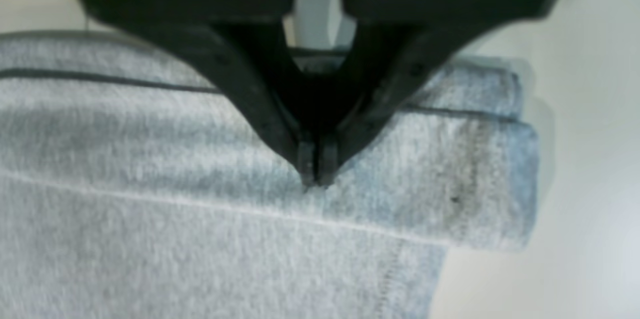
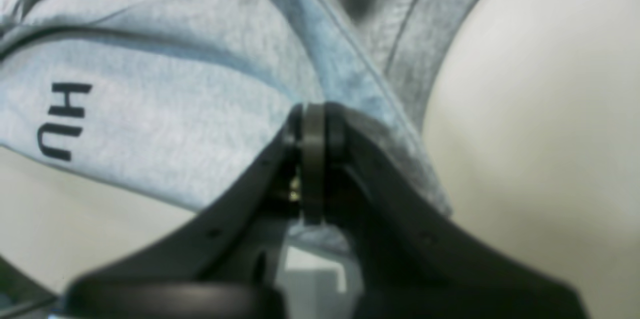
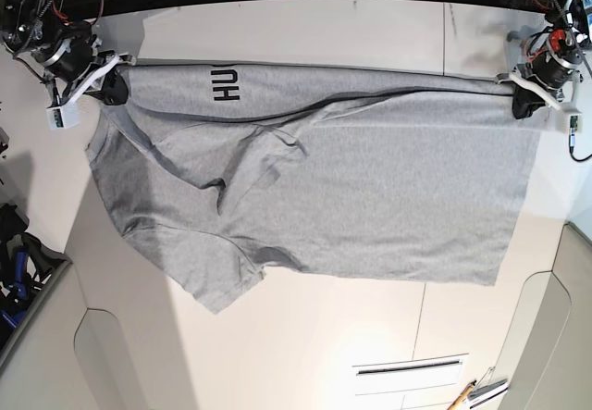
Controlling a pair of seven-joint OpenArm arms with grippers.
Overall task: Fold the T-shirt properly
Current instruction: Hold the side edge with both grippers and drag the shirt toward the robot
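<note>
The T-shirt's shoulder edge, now at the far left corner, will be let go by my right gripper on the white table (image 3: 102,43) closer to my base, at the left end of the T-shirt's turned-over "HU" strip.
The heather-grey T-shirt (image 3: 370,188) lies spread on the white table (image 3: 305,336), neck end at the left and hem at the right. Its far edge is turned over in a long strip showing black letters "HU" (image 3: 227,84). My left gripper (image 3: 529,105) is at the far right corner, shut on the layered hem edge (image 1: 400,199), with the fingertips (image 1: 316,171) pressed together in the cloth. At the far left corner, my right gripper (image 3: 113,91) is shut on the shirt's shoulder edge (image 2: 350,84). One sleeve (image 3: 217,285) lies flat toward the near left.
Motor housings and cables sit behind each gripper at the table's far corners. A blue-and-black object (image 3: 14,271) lies off the table's left edge. A narrow slot (image 3: 407,366) and a small tool (image 3: 472,393) are at the near right.
</note>
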